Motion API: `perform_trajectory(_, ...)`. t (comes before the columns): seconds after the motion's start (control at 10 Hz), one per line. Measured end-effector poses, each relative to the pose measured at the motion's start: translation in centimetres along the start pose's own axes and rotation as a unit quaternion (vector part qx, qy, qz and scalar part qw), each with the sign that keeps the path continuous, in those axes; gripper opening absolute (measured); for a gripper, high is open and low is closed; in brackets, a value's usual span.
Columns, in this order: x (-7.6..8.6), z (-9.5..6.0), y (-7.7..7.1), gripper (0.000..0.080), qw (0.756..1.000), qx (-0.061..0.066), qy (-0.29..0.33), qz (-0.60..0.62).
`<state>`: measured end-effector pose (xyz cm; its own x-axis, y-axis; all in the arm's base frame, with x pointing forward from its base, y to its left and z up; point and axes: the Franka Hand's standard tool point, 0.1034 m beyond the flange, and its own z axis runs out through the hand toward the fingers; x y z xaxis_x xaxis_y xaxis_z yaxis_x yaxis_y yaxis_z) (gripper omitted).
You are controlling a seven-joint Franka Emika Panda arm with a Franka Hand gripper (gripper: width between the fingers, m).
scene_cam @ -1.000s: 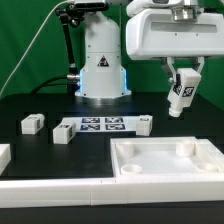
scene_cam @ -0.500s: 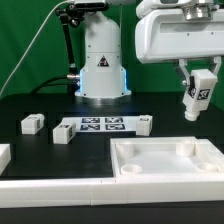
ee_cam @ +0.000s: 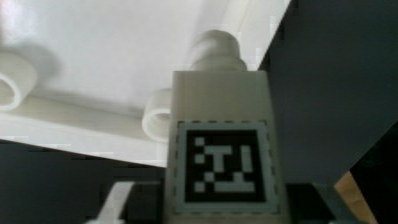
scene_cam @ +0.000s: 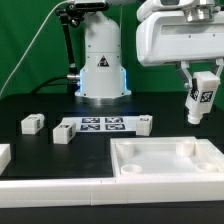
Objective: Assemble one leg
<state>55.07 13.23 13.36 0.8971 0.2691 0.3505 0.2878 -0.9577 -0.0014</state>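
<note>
My gripper is going to put the white leg upright in the tray's front corner socket [scene_cam: 206,165] [ee_cam: 160,114], farthest from the loose legs. It will let go of the leg there.
My gripper [scene_cam: 201,84] is shut on a white leg [scene_cam: 200,98] with a black-and-white tag, held upright in the air at the exterior view's right, above the far right corner of the large white tray-like piece [scene_cam: 165,172]. In the wrist view the leg [ee_cam: 222,130] fills the middle, its screw tip pointing toward the tray's corner; a fingertip [ee_cam: 125,200] shows beside it. Three more legs lie on the table: one [scene_cam: 33,123] at the exterior view's left, one [scene_cam: 64,133] beside the marker board, one [scene_cam: 143,125] at the board's other end.
The marker board [scene_cam: 100,126] lies flat in front of the robot base [scene_cam: 101,60]. A white part [scene_cam: 4,155] sits at the exterior view's left edge. A long white bar [scene_cam: 60,190] lies along the front. The tray has raised round sockets [ee_cam: 15,80].
The gripper carried the leg toward the exterior view's right over the last second, then shifted slightly further above the tray's far right corner.
</note>
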Motion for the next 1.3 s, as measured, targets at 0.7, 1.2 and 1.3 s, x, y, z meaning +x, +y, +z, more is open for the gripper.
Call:
perform_trajectory(0.7,3.5,3.7,2.2,0.0292,0.998,-0.005,0.03,-0.049)
perform_trajectory(1.2,3.8,4.4,2.6,0.0292,0.997,-0.008,0.053,-0.052)
perform_trajectory(1.3,4.1,4.9,2.7,0.0292,0.997,-0.008,0.051,-0.061)
